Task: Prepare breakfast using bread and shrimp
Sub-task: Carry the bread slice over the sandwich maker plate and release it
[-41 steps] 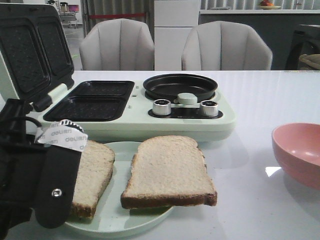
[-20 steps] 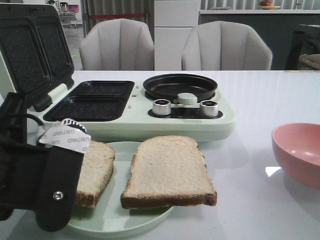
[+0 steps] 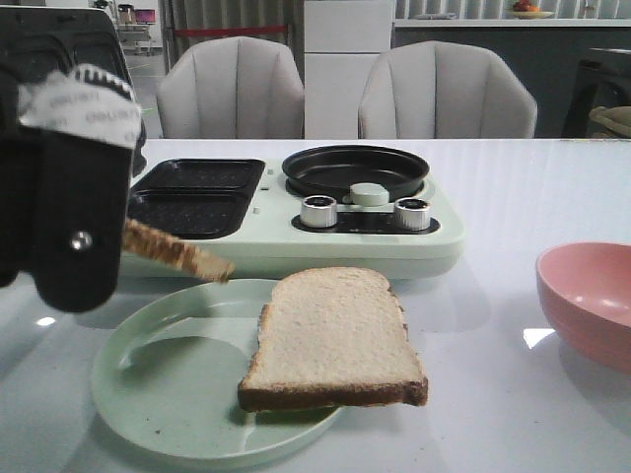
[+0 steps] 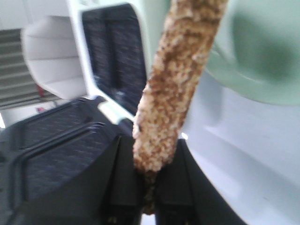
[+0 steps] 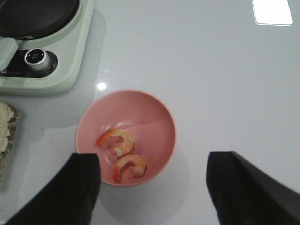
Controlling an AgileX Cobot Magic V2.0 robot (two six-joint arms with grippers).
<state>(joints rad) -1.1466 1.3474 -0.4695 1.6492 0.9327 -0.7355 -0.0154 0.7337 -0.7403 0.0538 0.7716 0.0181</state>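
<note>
I should release the bread slice from my left gripper at the back edge of the breakfast maker's rear dark plate [image 3: 225, 164] [image 4: 97, 33]. The bread slice is still above the pale green plate.
My left gripper [image 3: 106, 233] is shut on the crust edge of one bread slice [image 3: 179, 253], holding it lifted above the pale green plate [image 3: 163, 399], just in front of the sandwich maker's open dark plates [image 3: 187, 197]. The left wrist view shows that held bread [image 4: 180, 79] edge-on, pinched between the fingers [image 4: 124, 183]. The second bread slice [image 3: 335, 335] lies flat on the plate. Two curved orange shrimp [image 5: 117, 140] [image 5: 130, 167] lie in the pink bowl [image 5: 157, 119]. My right gripper [image 5: 152, 164] hovers open above that bowl, holding nothing.
The mint-green breakfast maker [image 3: 394, 246] has its lid [image 3: 59, 59] raised at the left, a round black pan [image 3: 355, 169] and two silver knobs [image 3: 318, 211]. The pink bowl [image 3: 592, 296] stands on the table to the right of the plate. Two grey chairs [image 3: 232, 89] stand behind the table.
My left gripper has risen from the plate with the left bread slice in it, carrying it up and back towards the sandwich maker. The other slice has not moved.
</note>
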